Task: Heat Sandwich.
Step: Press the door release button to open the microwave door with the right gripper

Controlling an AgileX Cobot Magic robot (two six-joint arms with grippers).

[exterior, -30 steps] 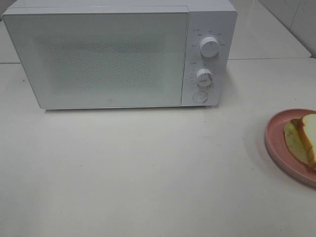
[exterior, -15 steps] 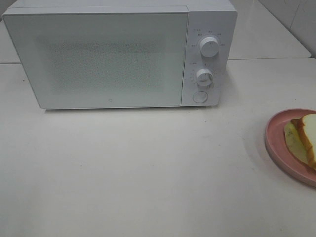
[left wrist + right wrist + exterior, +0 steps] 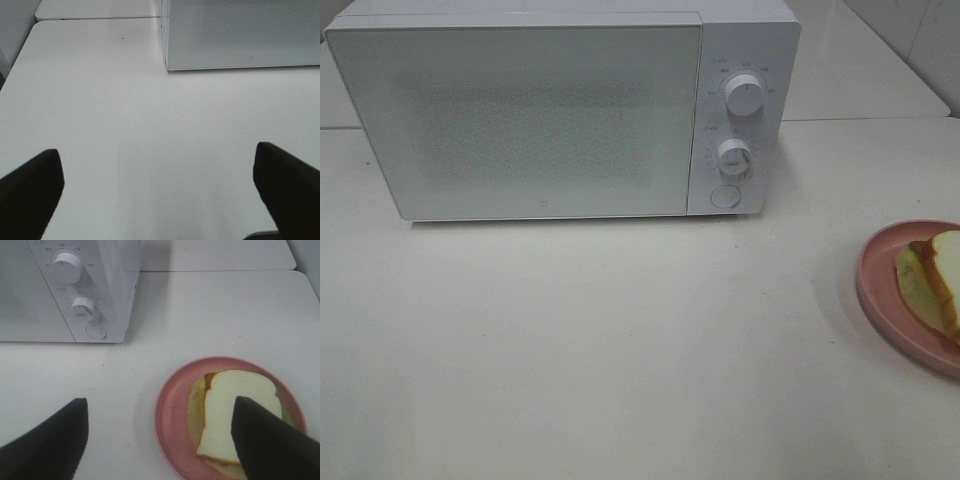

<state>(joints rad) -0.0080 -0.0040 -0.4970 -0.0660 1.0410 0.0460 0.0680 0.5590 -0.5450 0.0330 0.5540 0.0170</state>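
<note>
The round button [image 3: 725,196] [image 3: 95,332] below the microwave's knobs is next for my right gripper, which should go there and close, ready to press it.
The sandwich [image 3: 938,282] of white bread with a yellow-green filling lies on a pink plate [image 3: 876,290] at the right edge of the table; it also shows in the right wrist view [image 3: 235,415] on that plate [image 3: 170,415]. The white microwave [image 3: 540,110] stands at the back with its door shut. My right gripper [image 3: 160,440] is open above the table, with the plate between its fingers in view. My left gripper [image 3: 157,187] is open over bare table in front of the microwave [image 3: 240,35]. Neither gripper shows in the exterior view.
The microwave has two knobs [image 3: 745,95] and a round button [image 3: 725,196] on its right panel, also in the right wrist view [image 3: 67,265]. A second white table [image 3: 860,70] adjoins at the back.
</note>
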